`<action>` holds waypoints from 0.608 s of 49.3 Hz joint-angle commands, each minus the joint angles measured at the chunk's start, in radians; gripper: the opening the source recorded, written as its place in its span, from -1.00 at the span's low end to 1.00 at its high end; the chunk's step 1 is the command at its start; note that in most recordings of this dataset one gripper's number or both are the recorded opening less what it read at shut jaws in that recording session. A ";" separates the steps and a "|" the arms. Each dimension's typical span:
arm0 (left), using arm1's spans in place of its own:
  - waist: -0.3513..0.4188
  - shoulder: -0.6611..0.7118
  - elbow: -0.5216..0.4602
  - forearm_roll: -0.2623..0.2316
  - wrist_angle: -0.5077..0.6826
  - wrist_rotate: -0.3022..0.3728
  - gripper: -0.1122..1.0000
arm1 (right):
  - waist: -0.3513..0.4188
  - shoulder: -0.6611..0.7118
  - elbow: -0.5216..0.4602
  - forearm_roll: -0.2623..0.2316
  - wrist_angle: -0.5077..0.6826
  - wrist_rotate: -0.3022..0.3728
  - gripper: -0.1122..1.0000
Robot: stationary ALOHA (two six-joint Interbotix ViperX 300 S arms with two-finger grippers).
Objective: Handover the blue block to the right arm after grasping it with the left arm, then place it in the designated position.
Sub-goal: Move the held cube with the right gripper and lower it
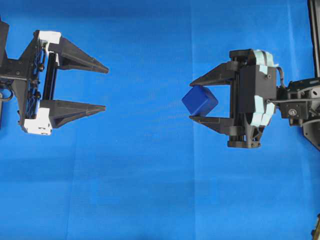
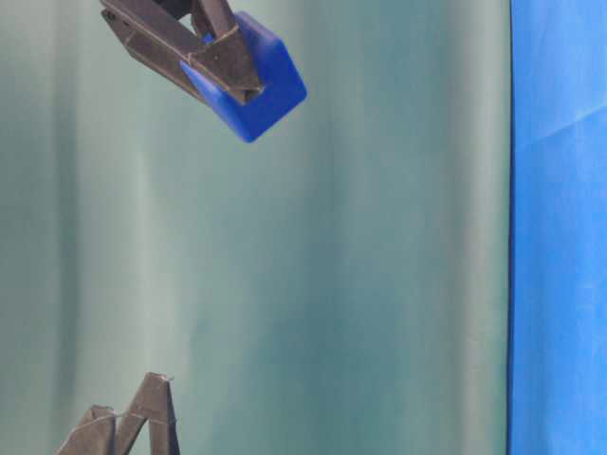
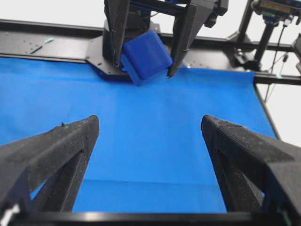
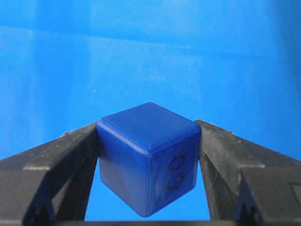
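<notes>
Next, my right gripper releases the blue block on the blue cloth midway point(image 1: 149, 120) between the lower fingertips of both of my grippers. The block is now held tilted above the cloth.
The blue block point(image 1: 200, 101) is a small dark-blue cube, held tilted above the bright blue cloth between the fingers of my right gripper point(image 1: 191, 100), which is shut on it. In the right wrist view the block point(image 4: 148, 155) fills the gap of that gripper point(image 4: 146, 125) and shows a dark "8" mark on one face. My left gripper point(image 1: 106, 89), with white corner pieces, stands wide open and empty at the left, well apart from the block. From the left wrist the block point(image 3: 146, 56) hangs far ahead of the open left gripper point(image 3: 149, 121). No designated position is marked in any view.
The blue cloth point(image 1: 150, 190) covers the whole table. A black frame point(image 3: 56, 44) with the right arm's base runs along the far edge in the left wrist view. The table-level view shows a teal backdrop point(image 2: 379, 284) and the left gripper's fingers point(image 2: 142, 422) low down.
</notes>
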 commanded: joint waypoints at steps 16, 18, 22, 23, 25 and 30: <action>-0.003 -0.005 -0.018 0.002 -0.005 0.002 0.88 | -0.037 0.190 -0.003 -0.002 -0.164 0.032 0.19; -0.003 -0.005 -0.018 0.002 -0.005 0.000 0.88 | -0.049 0.213 -0.002 -0.002 -0.186 0.041 0.19; -0.002 -0.005 -0.017 0.003 -0.005 0.000 0.88 | -0.074 0.256 0.000 -0.002 -0.235 0.052 0.19; -0.003 -0.005 -0.017 0.003 -0.005 0.000 0.88 | -0.080 0.267 0.000 -0.002 -0.245 0.054 0.19; -0.003 -0.005 -0.018 0.003 -0.005 0.000 0.88 | -0.091 0.290 0.000 -0.002 -0.268 0.057 0.19; -0.002 -0.005 -0.017 0.003 -0.005 0.000 0.88 | -0.112 0.353 -0.003 -0.002 -0.327 0.060 0.19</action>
